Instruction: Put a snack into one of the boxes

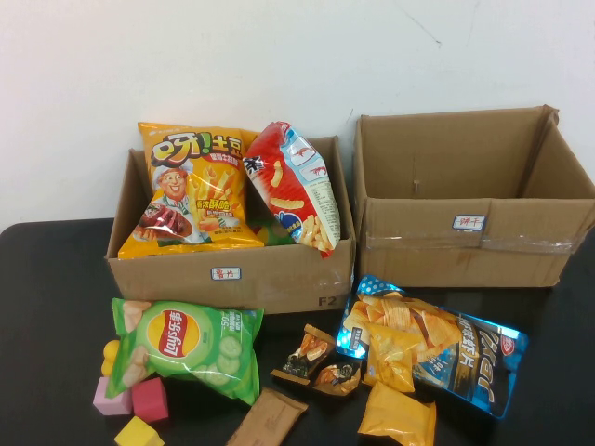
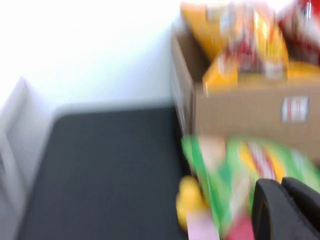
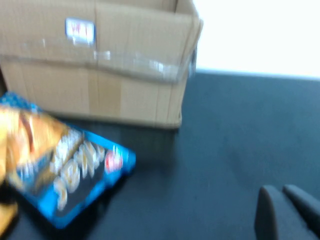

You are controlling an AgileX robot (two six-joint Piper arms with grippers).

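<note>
Next, the robot's left gripper needs to grasp the green chip bag beside its red logo (image 1: 152, 336) (image 2: 232, 165), toward the end of the bag by the pink foam block.
The left box (image 1: 232, 269) holds a yellow chip bag (image 1: 191, 186) and a red snack bag (image 1: 293, 186). The right box (image 1: 465, 237) looks empty. In front lie a green chip bag (image 1: 186, 344), a blue chip bag (image 1: 437, 348), two small dark packets (image 1: 307, 353), two orange packets (image 1: 398, 418) and a brown packet (image 1: 268, 418). Neither arm shows in the high view. My left gripper (image 2: 282, 187) is shut and empty, just short of the green bag (image 2: 235, 175). My right gripper (image 3: 282, 192) is shut and empty over bare table, right of the blue bag (image 3: 65, 170).
Foam blocks lie at the front left: pink (image 1: 112, 398), red (image 1: 151, 400) and yellow (image 1: 138, 434). A white wall stands behind the boxes. The black table is bare left of the left box (image 2: 240, 112) and right of the right box (image 3: 100, 75).
</note>
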